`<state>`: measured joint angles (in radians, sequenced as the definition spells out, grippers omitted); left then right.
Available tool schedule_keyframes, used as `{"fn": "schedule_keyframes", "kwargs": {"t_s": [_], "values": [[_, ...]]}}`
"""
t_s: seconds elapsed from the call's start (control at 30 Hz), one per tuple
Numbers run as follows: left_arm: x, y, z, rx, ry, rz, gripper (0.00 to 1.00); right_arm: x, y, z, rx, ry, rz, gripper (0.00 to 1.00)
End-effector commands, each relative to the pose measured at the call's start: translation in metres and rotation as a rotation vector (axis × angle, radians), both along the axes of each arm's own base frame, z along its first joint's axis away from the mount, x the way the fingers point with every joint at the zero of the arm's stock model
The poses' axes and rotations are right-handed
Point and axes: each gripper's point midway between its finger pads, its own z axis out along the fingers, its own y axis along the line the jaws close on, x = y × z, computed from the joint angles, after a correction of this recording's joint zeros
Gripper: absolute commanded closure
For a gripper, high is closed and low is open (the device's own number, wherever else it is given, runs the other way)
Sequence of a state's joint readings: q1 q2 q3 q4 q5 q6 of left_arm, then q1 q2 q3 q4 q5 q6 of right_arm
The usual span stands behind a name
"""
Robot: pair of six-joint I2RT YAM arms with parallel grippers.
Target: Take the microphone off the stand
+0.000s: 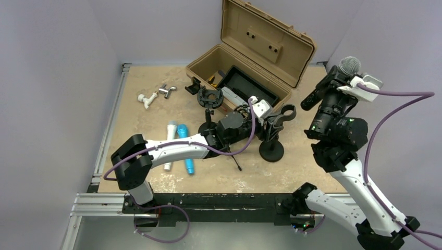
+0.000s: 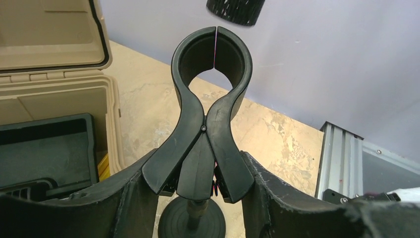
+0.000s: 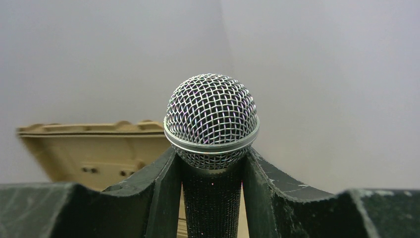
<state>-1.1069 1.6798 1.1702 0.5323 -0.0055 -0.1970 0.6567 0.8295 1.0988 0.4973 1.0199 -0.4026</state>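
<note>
My right gripper needs to release the microphone, now up in the air off the stand, on the table (image 1: 285, 115) between the toolbox and the empty-clip stand.
The microphone (image 1: 341, 73), with a silver mesh head and a black body, is off the stand and up in the air at the right. My right gripper (image 1: 333, 86) is shut on its body just below the head, as the right wrist view shows (image 3: 212, 119). The black stand (image 1: 271, 150) stands on its round base mid-table with its clip (image 1: 284, 113) empty. My left gripper (image 1: 271, 119) is shut on the clip's levers (image 2: 208, 163). The clip's ring (image 2: 212, 54) is closed and holds nothing. The microphone's tail end (image 2: 235, 10) shows just above the ring.
An open tan toolbox (image 1: 250, 57) with a black tray stands at the back. A second black stand (image 1: 210, 101) is left of my left gripper. A blue microphone (image 1: 185, 148) and a white one (image 1: 170, 143) lie at the left. Pipe fittings (image 1: 154, 95) lie at the far left.
</note>
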Motion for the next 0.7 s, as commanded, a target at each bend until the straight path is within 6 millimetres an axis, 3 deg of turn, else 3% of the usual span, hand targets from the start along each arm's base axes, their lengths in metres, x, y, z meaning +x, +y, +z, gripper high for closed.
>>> {"fn": "schedule_keyframes", "kwargs": {"t_s": [0.0,0.2,0.3,0.37,0.5,0.67], "values": [[-0.018,0.001,-0.010,0.062,0.014,-0.092,0.99,0.001,-0.034,-0.034,0.116,0.051,-0.155,1.00],[-0.021,0.002,-0.003,0.068,0.079,-0.095,0.57,0.025,-0.047,-0.070,0.104,0.165,-0.225,1.00],[-0.024,0.005,0.007,0.045,0.093,-0.092,0.31,0.043,-0.056,-0.090,0.124,0.195,-0.235,1.00],[-0.026,0.007,0.014,0.031,0.101,-0.094,0.26,0.059,-0.065,-0.103,0.148,0.196,-0.220,1.00],[-0.029,0.011,0.023,0.026,0.130,-0.097,0.06,0.095,-0.075,-0.139,0.206,0.240,-0.175,1.00],[-0.037,0.032,0.044,0.025,0.168,-0.077,0.01,0.131,-0.087,-0.190,0.248,0.323,-0.138,1.00]]}}
